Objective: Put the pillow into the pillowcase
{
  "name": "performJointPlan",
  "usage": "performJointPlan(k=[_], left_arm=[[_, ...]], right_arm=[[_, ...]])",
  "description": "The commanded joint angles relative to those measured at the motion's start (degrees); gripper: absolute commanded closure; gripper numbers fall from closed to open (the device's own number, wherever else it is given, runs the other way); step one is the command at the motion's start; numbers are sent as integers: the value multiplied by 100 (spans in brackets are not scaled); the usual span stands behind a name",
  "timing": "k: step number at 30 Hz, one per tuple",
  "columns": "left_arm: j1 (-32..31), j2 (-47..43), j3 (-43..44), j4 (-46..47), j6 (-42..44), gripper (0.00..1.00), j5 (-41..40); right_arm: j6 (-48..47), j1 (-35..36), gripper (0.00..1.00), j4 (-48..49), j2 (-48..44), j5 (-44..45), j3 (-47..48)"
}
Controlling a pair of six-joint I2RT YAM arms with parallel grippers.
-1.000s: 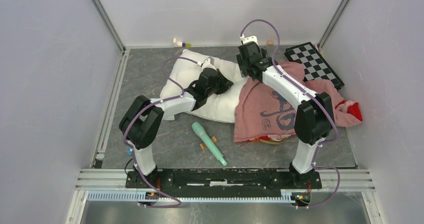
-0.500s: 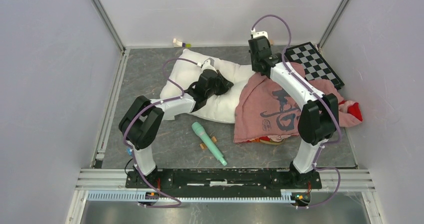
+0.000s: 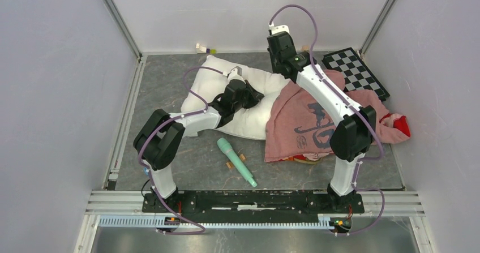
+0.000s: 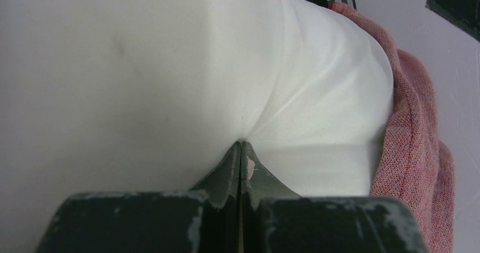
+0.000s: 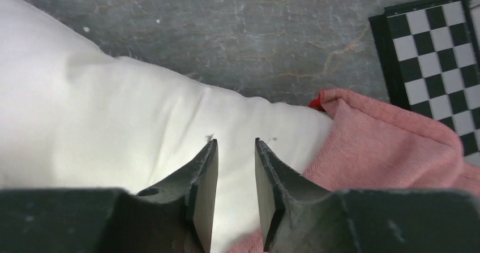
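The edge of the pillowcase slants across the pillow with its back part trailing, so the robot's right gripper needs to pinch that back part (image 5: pixel 335 129) and pull it toward the left gripper.
The white pillow (image 3: pixel 212 83) lies at the back middle of the floor, its right end under the pinkish-red pillowcase (image 3: pixel 300 123). My left gripper (image 3: pixel 257 97) is shut on a pinch of the pillow's fabric; the left wrist view shows the closed jaws biting into the pillow (image 4: pixel 170 66) with the pillowcase edge (image 4: pixel 413 151) at the right. My right gripper (image 3: pixel 277 69) is open and empty, hovering over the pillow (image 5: pixel 113 111) just left of the pillowcase opening (image 5: pixel 385 145).
A black-and-white checkerboard (image 3: pixel 356 72) lies at the back right, also in the right wrist view (image 5: pixel 436 43). A green microphone (image 3: pixel 236 161) and small tan bits lie on the grey floor in front. Walls enclose the space.
My right arm swung right and back, then returned left, so its gripper is again over the pillow's right end. The left gripper kept its hold on the pillow.
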Motion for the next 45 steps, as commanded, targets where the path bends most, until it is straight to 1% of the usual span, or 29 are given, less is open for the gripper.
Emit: performJointPlan(k=[1, 3, 4, 5, 7, 9, 14, 17, 20, 22, 23, 26, 28, 30, 33, 35, 37, 40, 42, 45], left_arm=[[-167, 294, -453, -1444, 62, 98, 51], [-169, 305, -454, -1444, 63, 97, 40], [-172, 324, -447, -1444, 55, 98, 32], [-173, 332, -436, -1444, 51, 98, 52], [-172, 334, -420, -1444, 37, 98, 60], [-181, 325, -416, -1444, 30, 98, 59], [-180, 271, -426, -1462, 37, 98, 19], [-183, 263, -442, -1462, 37, 98, 27], [-180, 229, -496, -1462, 37, 98, 9], [-180, 202, -538, -1454, 37, 97, -10], [-181, 185, -562, -1445, 32, 98, -3], [-197, 128, -620, -1402, 28, 98, -4], [-236, 97, -611, -1400, 57, 98, -8], [-291, 57, -581, -1391, 80, 98, -34], [-402, 54, -454, -1286, 63, 97, -10], [-460, 125, -225, -1302, 86, 97, 26], [-449, 197, 69, -1435, 91, 97, 28], [-354, 269, 537, -1624, 81, 98, 91], [-260, 359, 866, -1743, 32, 97, 181], [-84, 563, 1281, -2003, -112, 98, 363]], right_arm=[[2, 47, 60, -324, -304, 619, -75], [-22, 48, 54, -57, -686, 661, -597], [-31, 42, 48, -17, -771, 643, -759], [-34, 47, 44, -59, -799, 640, -805], [-43, 36, 38, -183, -730, 618, -795], [-15, 31, 35, -268, -666, 601, -808], [19, -77, 35, -263, -605, 296, -990], [36, -127, 44, -288, -594, 276, -1066], [70, -153, 60, -264, -657, 292, -1146], [96, -160, 74, -268, -678, 275, -1105], [98, -155, 83, -288, -671, 239, -1042], [128, -93, 100, -265, -644, 93, -747], [94, 35, 100, -270, -523, 39, -301], [62, 252, 100, -376, -250, -78, 405], [32, 845, 100, -281, 183, -267, 1523], [94, 1173, 100, -184, 460, -478, 2060], [239, 1310, 100, 66, 512, -700, 1985], [296, 1305, 100, 564, 306, -830, 1270], [239, 1241, 100, 732, 247, -934, 919], [214, 1155, 100, 687, 257, -1083, 906]])
